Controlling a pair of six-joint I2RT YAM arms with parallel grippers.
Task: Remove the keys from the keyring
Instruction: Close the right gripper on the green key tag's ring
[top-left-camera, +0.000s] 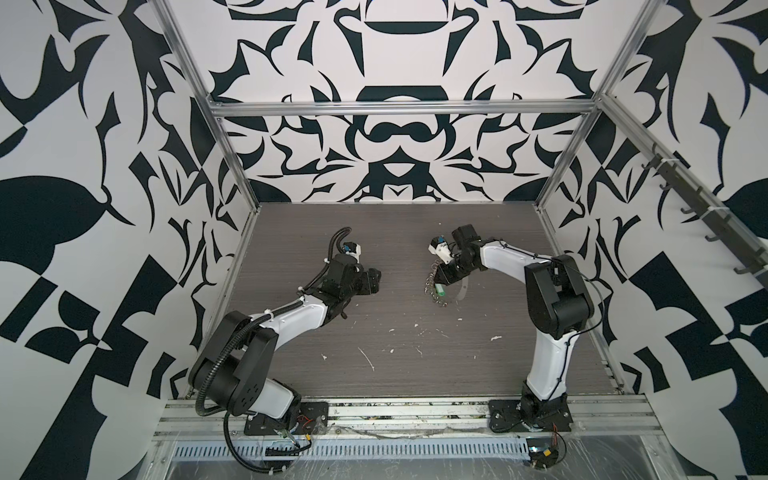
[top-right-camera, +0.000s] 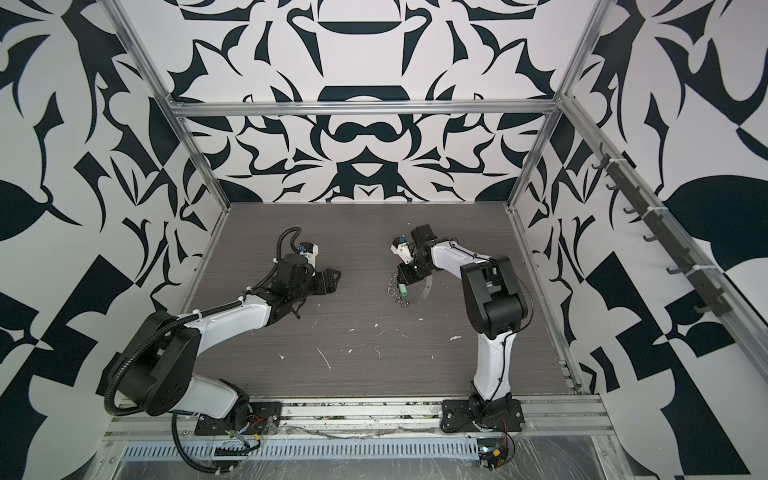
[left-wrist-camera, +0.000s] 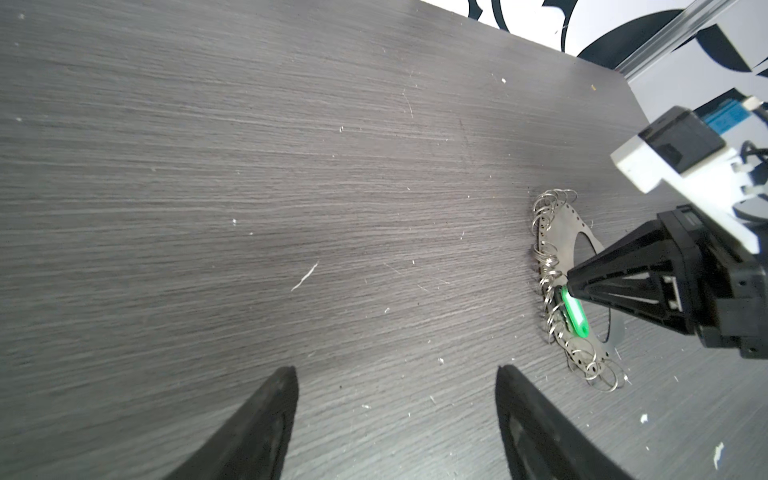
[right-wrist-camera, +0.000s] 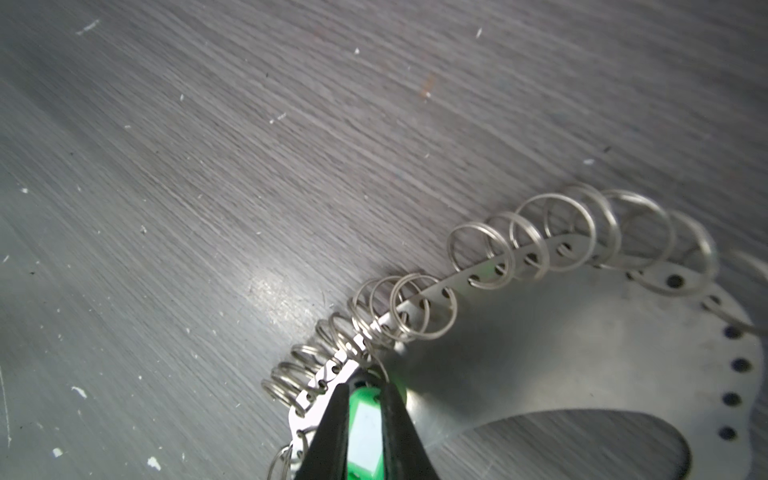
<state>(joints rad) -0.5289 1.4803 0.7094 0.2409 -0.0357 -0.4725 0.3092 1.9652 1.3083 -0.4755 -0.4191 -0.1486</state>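
Note:
My right gripper holds the green tag itself; it should open and take the split ring at the tag's end (right-wrist-camera: 384, 371), leaving my left gripper the tag.
The keyring (right-wrist-camera: 540, 332), a pale flat metal loop with punched holes, lies on the dark table and carries a row of silver split rings (right-wrist-camera: 478, 257). It shows in both top views (top-left-camera: 460, 291) (top-right-camera: 424, 289) and in the left wrist view (left-wrist-camera: 690, 232). A bright green tag (right-wrist-camera: 365, 428) (left-wrist-camera: 575, 313) (top-left-camera: 439, 293) (top-right-camera: 402, 291) rests on the loop. My right gripper (right-wrist-camera: 362, 388) (top-left-camera: 441, 286) is shut on the green tag, one jaw on each side. My left gripper (left-wrist-camera: 397, 370) (top-left-camera: 376, 278) hovers open and empty, a gap left of the keyring.
The grey wood-grain table (top-left-camera: 395, 249) bears scattered white flecks (top-left-camera: 368, 359). Aluminium frame posts (top-left-camera: 232, 158) and patterned walls enclose it on three sides. A rail of dark hooks (top-left-camera: 681, 187) runs along the right wall.

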